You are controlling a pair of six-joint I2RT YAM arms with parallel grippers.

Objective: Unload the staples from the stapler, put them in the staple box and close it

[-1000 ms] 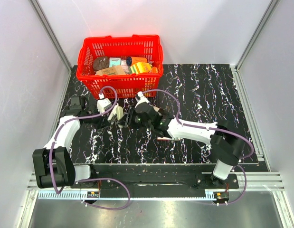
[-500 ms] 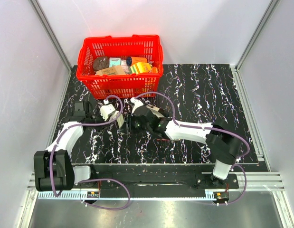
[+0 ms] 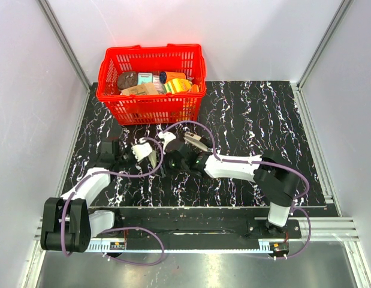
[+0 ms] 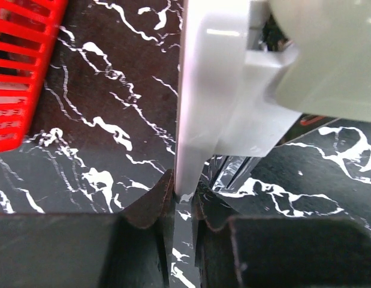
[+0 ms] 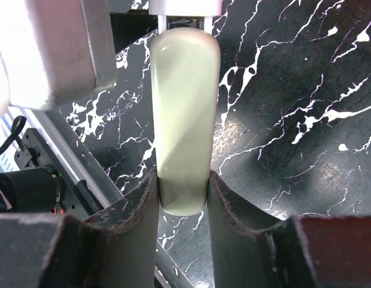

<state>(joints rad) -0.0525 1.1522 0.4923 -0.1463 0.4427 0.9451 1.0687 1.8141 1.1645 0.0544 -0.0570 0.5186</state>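
Note:
I should set the beige stapler on the bare black marbled table [image 3: 152, 164] in front of the red basket with my right gripper.
A slim silver-grey and dark thing lies on the table just behind my right arm, and no gripper touches it. Both grippers meet at a beige oblong stapler [image 3: 150, 153] left of the middle. My right gripper [image 5: 183, 192] is shut on the stapler's rounded end [image 5: 184, 120]. My left gripper [image 4: 184, 192] is shut on a thin white plate [image 4: 203, 90] fixed to the same stapler. A shiny metal strip [image 4: 233, 174] shows under the white part. In the top view the left gripper [image 3: 156, 158] and right gripper [image 3: 171, 157] are close together.
A red basket [image 3: 150, 108] full of packets stands at the back left, close behind the grippers; its corner shows in the left wrist view [image 4: 20, 72]. Purple cables [image 3: 191, 125] loop over the arms. The black marbled table [image 3: 263, 120] runs to the right.
Both grippers have carried the beige stapler a little toward the near edge. The left arm has drawn back and the right arm has reached further left. Both stay shut.

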